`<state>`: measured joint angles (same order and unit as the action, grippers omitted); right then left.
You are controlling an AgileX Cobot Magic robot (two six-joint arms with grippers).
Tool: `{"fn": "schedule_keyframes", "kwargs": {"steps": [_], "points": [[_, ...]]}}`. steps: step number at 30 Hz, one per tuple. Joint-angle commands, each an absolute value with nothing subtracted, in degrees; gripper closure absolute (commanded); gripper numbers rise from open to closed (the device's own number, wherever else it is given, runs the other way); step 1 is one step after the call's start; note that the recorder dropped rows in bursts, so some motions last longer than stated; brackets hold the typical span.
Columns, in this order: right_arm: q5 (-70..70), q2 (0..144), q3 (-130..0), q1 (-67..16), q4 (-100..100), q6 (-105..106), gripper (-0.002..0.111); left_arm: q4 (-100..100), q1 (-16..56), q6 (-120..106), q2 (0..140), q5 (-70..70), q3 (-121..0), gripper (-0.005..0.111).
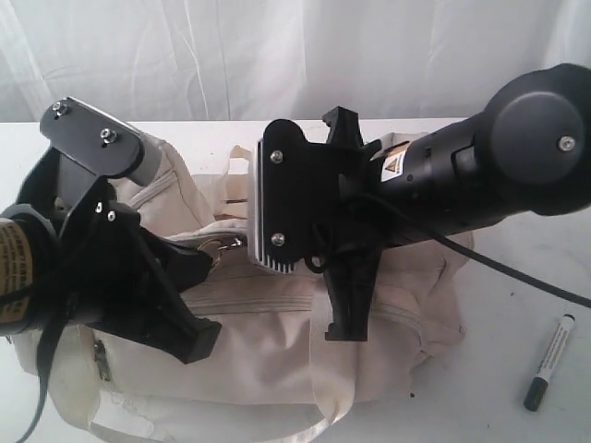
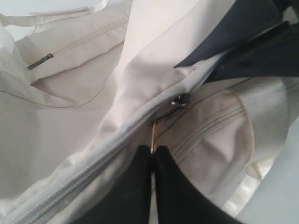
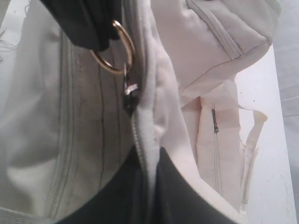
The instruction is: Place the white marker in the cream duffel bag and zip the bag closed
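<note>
The zipper's dark slider is crooked under the bag's fabric edge, so my right gripper will open and grip that edge nearer to the slider (image 3: 141,128).
The cream duffel bag (image 1: 277,355) lies across the middle of the white table, with both arms over it. My left gripper (image 2: 153,148) is shut on the gold ring pull (image 2: 153,134) of the top zipper, just below its dark slider (image 2: 180,100). The same ring (image 3: 117,49) shows in the right wrist view, close ahead of my right gripper (image 3: 148,156). That gripper is shut on the bag's fabric edge beside the zipper teeth (image 3: 138,130). The white marker (image 1: 550,362), with its dark cap, lies on the table to the right of the bag, clear of both grippers.
A side pocket zipper (image 2: 39,60) and a webbing handle (image 1: 231,429) show at the bag's near side. The right arm's cable (image 1: 517,272) runs over the table between bag and marker. A white curtain hangs behind the table (image 1: 503,406).
</note>
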<state>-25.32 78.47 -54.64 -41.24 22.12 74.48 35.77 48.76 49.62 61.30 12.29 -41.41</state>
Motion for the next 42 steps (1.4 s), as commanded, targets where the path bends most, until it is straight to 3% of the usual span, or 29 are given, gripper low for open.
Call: {"fn": "schedule_keyframes", "kwargs": {"steps": [1, 24, 32, 35, 36, 37, 39, 42], "points": [[-27.28, 76.73, -54.55, -39.25, 21.81, 74.28, 0.108, 35.76, 48.65, 47.41, 59.88, 20.34, -41.23, 0.107], [-29.54, 76.6, -54.55, -38.21, 21.81, 74.28, 0.108, 39.17, 48.65, 44.95, 47.73, 43.8, -41.23, 0.107], [-30.76, 76.22, -54.55, -38.21, 22.63, 69.97, 0.108, 35.66, 48.65, 44.69, 46.58, 36.73, -41.1, 0.107], [-31.2, 75.55, -54.79, -38.21, 22.77, 70.37, 0.099, 34.77, 48.65, 44.56, 47.84, 31.3, -40.01, 0.107], [-31.2, 75.41, -54.79, -38.21, 22.77, 70.37, 0.093, 34.77, 48.65, 44.56, 48.59, 29.23, -39.65, 0.107], [-31.2, 74.99, -54.79, -38.21, 22.88, 70.37, 0.08, 34.77, 48.65, 44.87, 50.39, 24.6, -38.67, 0.107], [-32.04, 74.76, -54.79, -38.21, 23.11, 70.37, 0.069, 34.77, 48.65, 44.97, 53.75, 17.74, -37.76, 0.107], [-32.45, 74.76, -54.79, -38.33, 23.48, 69.98, 0.068, 34.77, 48.65, 45.11, 58.92, 10.92, -37.78, 0.107]]}}
